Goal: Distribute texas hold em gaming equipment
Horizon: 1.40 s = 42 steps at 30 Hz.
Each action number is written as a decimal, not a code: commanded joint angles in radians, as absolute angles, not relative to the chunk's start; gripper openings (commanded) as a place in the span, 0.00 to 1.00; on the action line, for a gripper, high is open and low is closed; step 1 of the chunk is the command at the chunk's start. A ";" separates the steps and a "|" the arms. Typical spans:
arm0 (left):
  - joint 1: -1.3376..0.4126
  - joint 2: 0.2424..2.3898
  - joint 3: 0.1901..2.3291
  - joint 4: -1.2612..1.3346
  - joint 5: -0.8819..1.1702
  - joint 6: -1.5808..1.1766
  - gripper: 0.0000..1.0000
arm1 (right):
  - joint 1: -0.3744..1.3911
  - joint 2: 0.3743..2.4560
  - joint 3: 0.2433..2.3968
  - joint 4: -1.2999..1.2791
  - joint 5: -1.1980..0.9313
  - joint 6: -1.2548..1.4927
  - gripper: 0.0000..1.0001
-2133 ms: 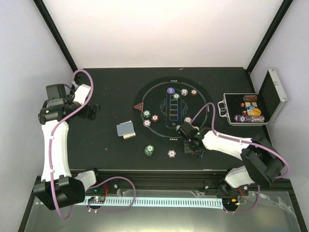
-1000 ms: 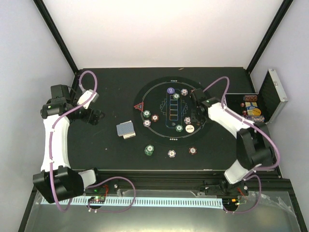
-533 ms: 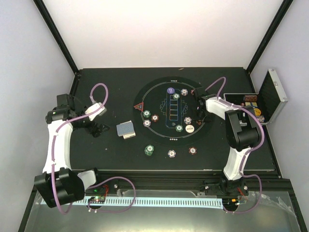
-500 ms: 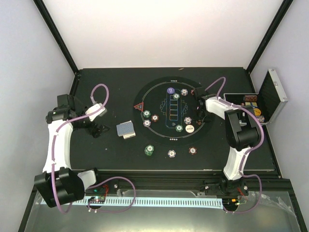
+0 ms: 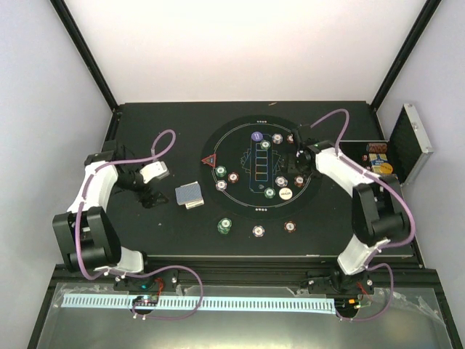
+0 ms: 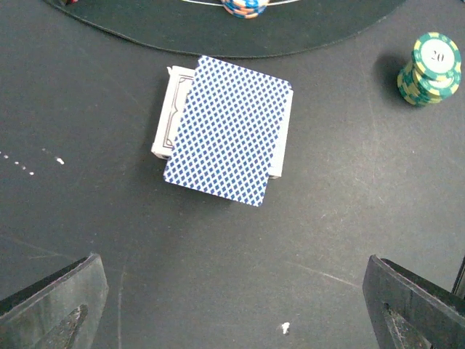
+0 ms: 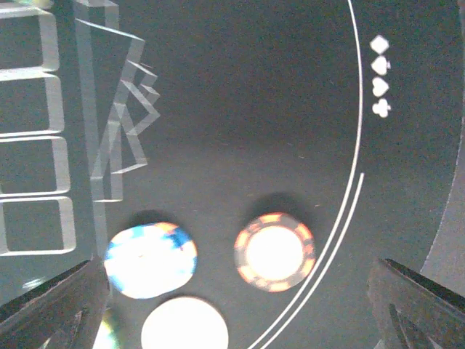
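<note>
My left gripper should grab the deck's top card at its short end (image 5: 179, 195) (image 6: 214, 185) farthest from the round mat, with fingers on both long sides.
A deck of playing cards (image 6: 225, 131) with blue-patterned backs lies on the table left of the round mat, its top card askew. In the top view the deck (image 5: 190, 195) sits just right of my left gripper (image 5: 150, 196). That gripper (image 6: 232, 305) is open and empty, a short way short of the cards. My right gripper (image 5: 300, 166) hovers open over the mat's right side. Between its fingers (image 7: 232, 298) lie a brown-red chip (image 7: 275, 251), a blue-and-white chip (image 7: 150, 259) and a white button (image 7: 184, 323). A purple button (image 5: 256, 137) and a red triangle marker (image 5: 209, 160) rest on the mat.
A green chip stack (image 6: 430, 58) stands right of the deck, in the top view (image 5: 224, 226) near the mat's front edge. More chips dot the black mat (image 5: 247, 156). The open silver case (image 5: 407, 145) with chips stands at the right table edge.
My right gripper has opened, and the brown-red chip lies on the mat beneath it. My left gripper has swung right and come close to the card deck.
</note>
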State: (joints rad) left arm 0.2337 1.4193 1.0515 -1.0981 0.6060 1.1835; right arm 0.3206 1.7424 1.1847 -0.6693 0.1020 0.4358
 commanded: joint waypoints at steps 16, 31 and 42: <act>0.051 1.516 0.950 -0.817 0.507 1.304 0.99 | 0.653 1.496 1.103 -0.629 0.078 0.605 1.00; -0.023 1.532 0.913 -0.745 0.366 1.297 0.99 | 0.737 1.545 1.151 -0.652 0.083 0.633 1.00; -0.068 1.541 0.909 -0.729 0.313 1.237 0.99 | 0.759 1.547 1.173 -0.660 0.093 0.654 1.00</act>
